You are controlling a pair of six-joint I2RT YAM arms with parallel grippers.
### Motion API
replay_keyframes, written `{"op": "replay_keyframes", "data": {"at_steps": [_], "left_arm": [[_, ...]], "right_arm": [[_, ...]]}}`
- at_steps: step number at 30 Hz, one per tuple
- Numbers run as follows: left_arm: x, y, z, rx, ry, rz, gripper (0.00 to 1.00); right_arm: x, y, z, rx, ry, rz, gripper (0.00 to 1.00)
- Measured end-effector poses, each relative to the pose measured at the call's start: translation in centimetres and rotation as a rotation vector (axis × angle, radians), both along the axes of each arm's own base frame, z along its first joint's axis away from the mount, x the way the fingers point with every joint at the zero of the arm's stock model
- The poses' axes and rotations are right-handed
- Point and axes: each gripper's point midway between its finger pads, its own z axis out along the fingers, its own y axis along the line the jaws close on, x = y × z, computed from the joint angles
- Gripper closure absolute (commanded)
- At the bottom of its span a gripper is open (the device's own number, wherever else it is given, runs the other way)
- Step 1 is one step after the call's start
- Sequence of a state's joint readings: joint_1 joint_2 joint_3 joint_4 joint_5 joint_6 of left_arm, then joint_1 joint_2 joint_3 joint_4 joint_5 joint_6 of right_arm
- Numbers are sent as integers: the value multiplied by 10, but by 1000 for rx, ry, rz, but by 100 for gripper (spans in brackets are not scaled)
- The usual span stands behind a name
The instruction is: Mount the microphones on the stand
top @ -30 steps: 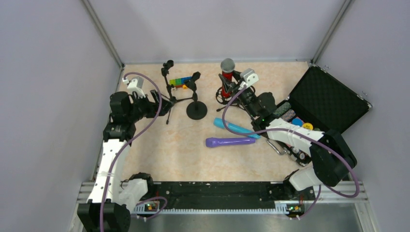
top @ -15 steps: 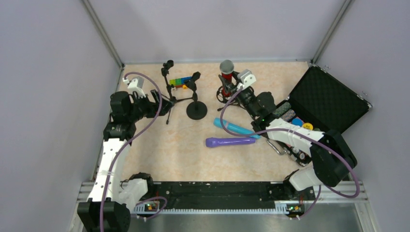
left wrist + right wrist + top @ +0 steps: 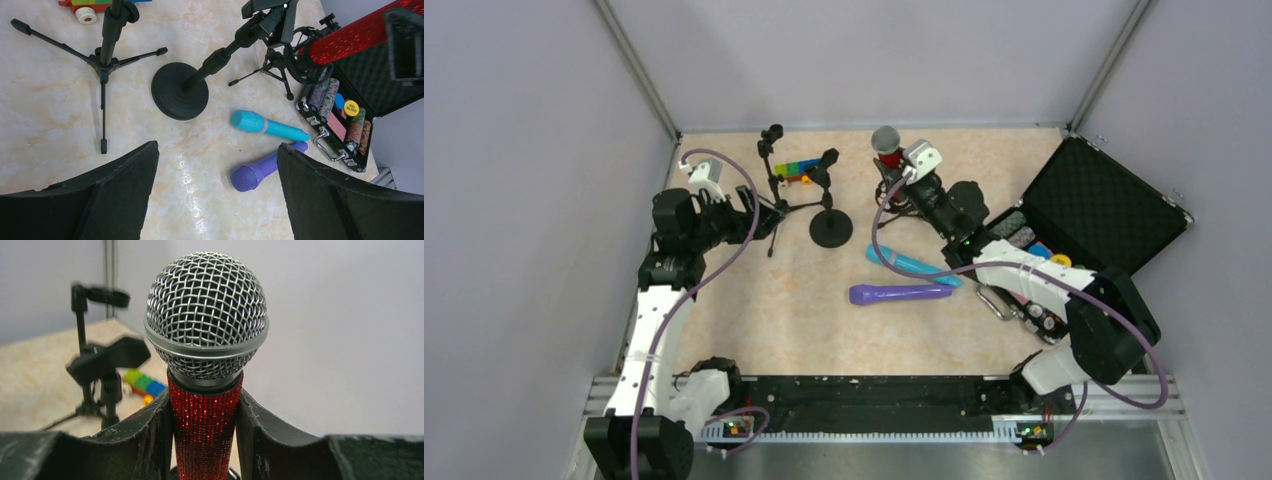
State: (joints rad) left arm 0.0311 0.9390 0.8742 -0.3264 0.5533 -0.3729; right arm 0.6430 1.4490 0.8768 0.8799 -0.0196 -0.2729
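The robot's right gripper should release the red microphone in the ring holder of the small tripod stand (image 3: 899,195) (image 3: 203,474).
The glittery red microphone (image 3: 205,415) with a silver mesh head (image 3: 885,138) stands upright at the back middle. My right gripper (image 3: 204,405) is shut on its body just below the head. In the left wrist view the red microphone (image 3: 350,40) has its lower end at the ring holder of a small tripod stand (image 3: 280,75). The light-blue microphone (image 3: 914,265) and the purple microphone (image 3: 899,293) lie on the table. My left gripper (image 3: 217,150) is open and empty, held above the table left of the stands. A round-base stand (image 3: 831,228) and a tall tripod stand (image 3: 772,185) have empty clips.
An open black case (image 3: 1104,205) with poker chips lies at the right. A coloured toy block train (image 3: 796,170) sits behind the stands. Grey walls close in the back and both sides.
My right gripper has shifted a little to the left with the red microphone in it. The left arm and the two lying microphones have not moved.
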Motion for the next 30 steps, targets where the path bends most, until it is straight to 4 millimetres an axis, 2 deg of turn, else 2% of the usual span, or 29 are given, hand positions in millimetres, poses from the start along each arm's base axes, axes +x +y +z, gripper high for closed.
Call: {"op": "replay_keyframes", "data": {"at_steps": [1,5,7,16,26,30], "left_arm": [[0,0,0,0,0,0,8],[0,0,0,0,-1,0,8],[0,0,0,0,-2,0,8],[0,0,0,0,-2,0,8],[0,0,1,0,-4,0,8],[0,0,1,0,-4,0,8]], "right_arm": [[2,0,-7,-16,24,-4,100],[13,-1,-58,-117,158,-38,100],[15,-3,-71,-143,193,-49,100],[15,-6,-76,-135,206,-60,100],[8,-15,-104,-143,247,-77,100],[4,-18,-112,-145,261,-78,91]]}}
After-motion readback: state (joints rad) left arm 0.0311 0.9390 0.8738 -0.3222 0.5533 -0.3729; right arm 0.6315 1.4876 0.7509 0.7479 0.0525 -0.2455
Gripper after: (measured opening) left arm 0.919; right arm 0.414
